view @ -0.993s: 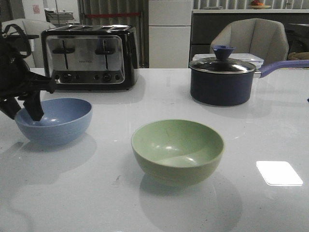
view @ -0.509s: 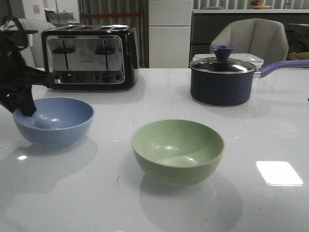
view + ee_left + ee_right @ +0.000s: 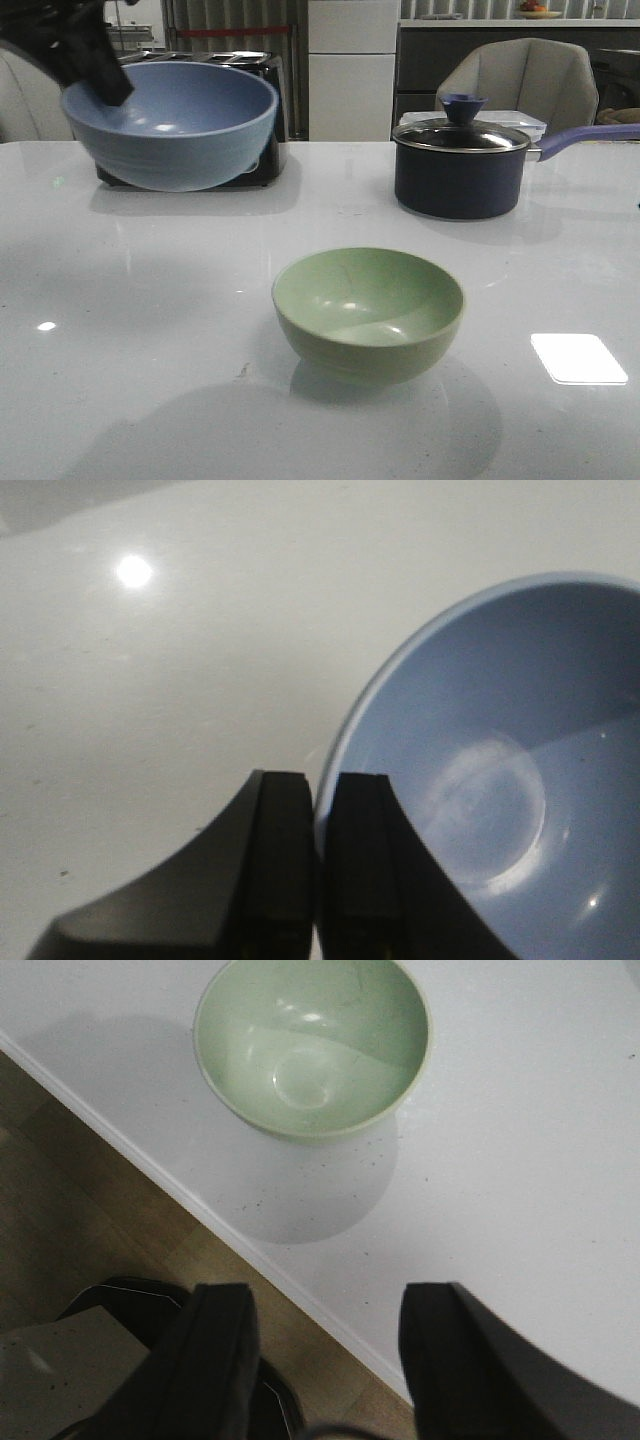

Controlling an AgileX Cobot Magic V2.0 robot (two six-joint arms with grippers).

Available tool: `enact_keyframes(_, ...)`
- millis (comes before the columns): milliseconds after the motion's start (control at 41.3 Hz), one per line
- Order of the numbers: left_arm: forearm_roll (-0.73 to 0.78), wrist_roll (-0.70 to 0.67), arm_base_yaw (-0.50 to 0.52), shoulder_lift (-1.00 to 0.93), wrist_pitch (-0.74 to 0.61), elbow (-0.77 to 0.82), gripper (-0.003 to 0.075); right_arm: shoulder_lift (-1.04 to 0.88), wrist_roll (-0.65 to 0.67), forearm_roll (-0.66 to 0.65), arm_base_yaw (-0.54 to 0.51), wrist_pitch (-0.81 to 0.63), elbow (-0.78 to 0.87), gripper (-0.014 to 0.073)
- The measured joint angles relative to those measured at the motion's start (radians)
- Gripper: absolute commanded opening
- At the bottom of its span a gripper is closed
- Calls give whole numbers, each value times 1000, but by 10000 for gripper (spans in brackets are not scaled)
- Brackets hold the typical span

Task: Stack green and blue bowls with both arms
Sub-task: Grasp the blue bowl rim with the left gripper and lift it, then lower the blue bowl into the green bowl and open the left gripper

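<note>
Next, I let go of the dusty blue bowl with my left gripper inside the pale green bowl (image 3: 370,290), in front of the saucepan.
The dusty blue bowl (image 3: 170,125) hangs in the air at the upper left of the front view, in front of the toaster. My left gripper (image 3: 95,70) is shut on its far-left rim; in the left wrist view the rim (image 3: 322,825) sits pinched between the two black fingers. The pale green bowl (image 3: 367,312) rests upright on the white table near the middle front. It also shows in the right wrist view (image 3: 312,1045). My right gripper (image 3: 325,1360) is open and empty, back over the table's front edge, apart from the green bowl. It is out of the front view.
A black and silver toaster (image 3: 255,110) stands at the back left, partly hidden by the blue bowl. A dark navy saucepan (image 3: 460,170) with a lid and purple handle stands at the back right. The table's front edge (image 3: 250,1250) and floor show below my right gripper.
My left gripper has lifted the blue bowl off the table, up and to the right. The green bowl has not moved.
</note>
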Motion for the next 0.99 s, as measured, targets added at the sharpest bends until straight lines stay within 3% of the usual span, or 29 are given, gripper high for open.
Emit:
enact_keyframes(363,-27,13,-227,112,-17,-55,93,0,0,0,0,0,0,437)
enact_keyframes(872,-47,13,-253,356,-95,-115,94,0,0,0,0,0,0,437)
enact_keyframes(993,-50,13,-253,385,-109,-115,165,0,0,0,0,0,0,437)
